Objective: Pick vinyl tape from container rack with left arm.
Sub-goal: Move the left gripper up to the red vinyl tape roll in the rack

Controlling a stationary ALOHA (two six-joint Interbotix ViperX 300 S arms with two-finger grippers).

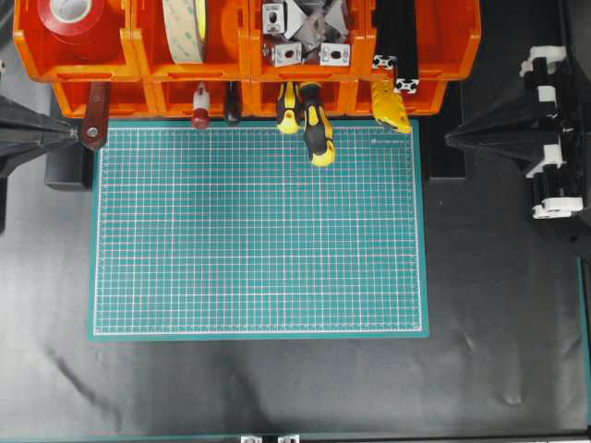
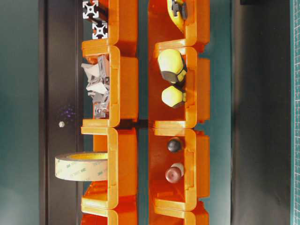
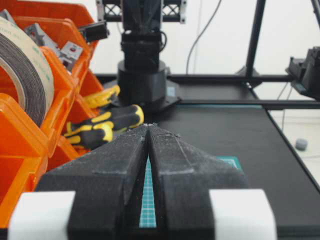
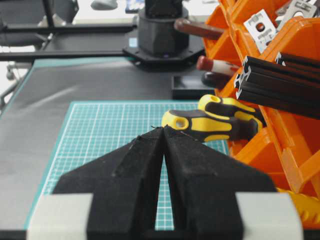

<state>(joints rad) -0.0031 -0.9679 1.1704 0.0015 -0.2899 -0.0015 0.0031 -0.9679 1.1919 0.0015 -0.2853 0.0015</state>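
Note:
My left gripper goes to the red vinyl tape next and closes on the tape's side [image 1: 76, 34] nearest the brown handle, with one finger inside the tape's core.
The vinyl tape [image 1: 76, 18], a glossy red ring with a whitish core, lies in the top-left bin of the orange container rack [image 1: 242, 51]. My left gripper [image 1: 72, 134] hangs raised over the left edge of the table, in front of that bin, well apart from the tape. Its jaws are shut tip to tip with nothing between them [image 3: 149, 126]. My right gripper [image 1: 450, 138] sits at the right side, also shut and empty [image 4: 163, 129]. The red tape does not show in either wrist view.
A green cutting mat [image 1: 259, 231] covers the table's middle. A cream tape roll [image 1: 185, 28] stands in the neighbouring bin. Yellow-black screwdriver handles [image 1: 314, 125], a red-handled tool [image 1: 200, 106] and a brown handle [image 1: 94, 115] stick out of the lower bins. Metal brackets [image 1: 305, 32] and black extrusions [image 1: 397, 46] fill upper bins.

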